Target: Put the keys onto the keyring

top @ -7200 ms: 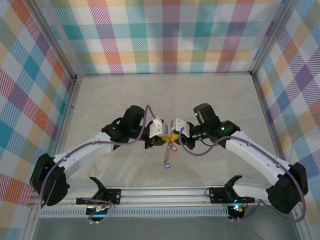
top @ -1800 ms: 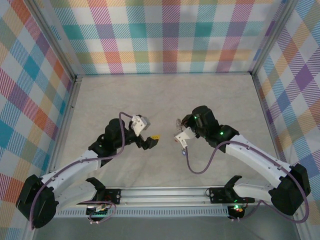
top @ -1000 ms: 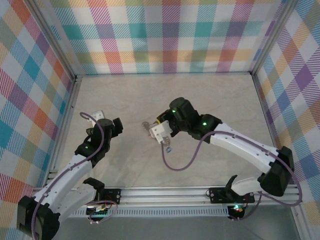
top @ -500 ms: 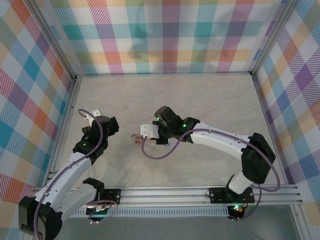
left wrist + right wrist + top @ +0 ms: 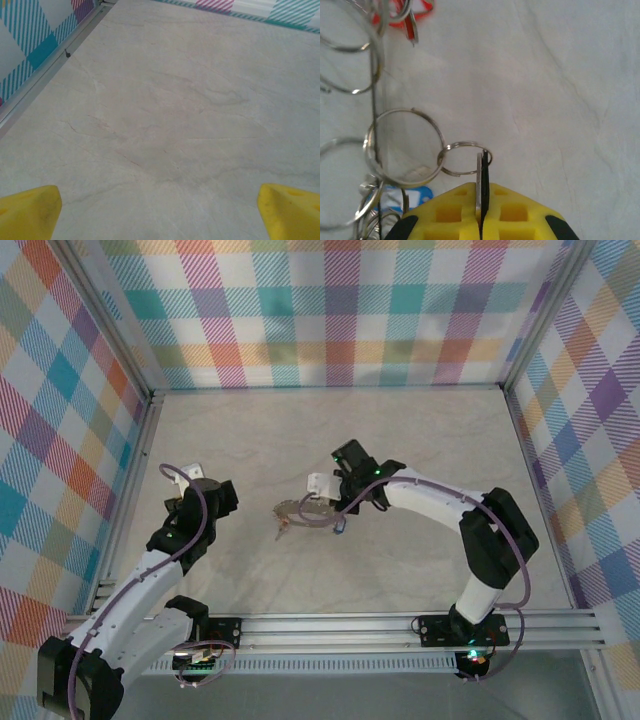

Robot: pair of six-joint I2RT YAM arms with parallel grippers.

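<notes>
My right gripper will release the thin key, now hanging on a small split ring, on the marbled tabletop (image 5: 357, 502) under its own wrist, beside the big metal ring that carries the small rings.
My right gripper (image 5: 481, 200) is shut on a silver key and a black tag side by side, seen edge-on. That key hangs on a small split ring (image 5: 451, 148) linked to a larger silvery loop. More silvery rings trail to the left, and the red tag (image 5: 402, 15) lies at their far end. From above, a big flat metal ring strung with small rings hangs from the right gripper (image 5: 328, 508), with the red tag (image 5: 283, 528) at its left edge. My left gripper (image 5: 160, 220) is open over bare table, far left of the rings (image 5: 196, 490).
A blue tag (image 5: 395, 197) sits among the rings beside my right fingers. The plaid wall and its metal rail (image 5: 45, 80) run close along the left of my left gripper. The marbled tabletop (image 5: 330, 430) stretches back to the plaid rear wall.
My right gripper has shifted left and slightly back, carrying the big ring with its small rings above the table. My left arm has moved far to the left and opened.
</notes>
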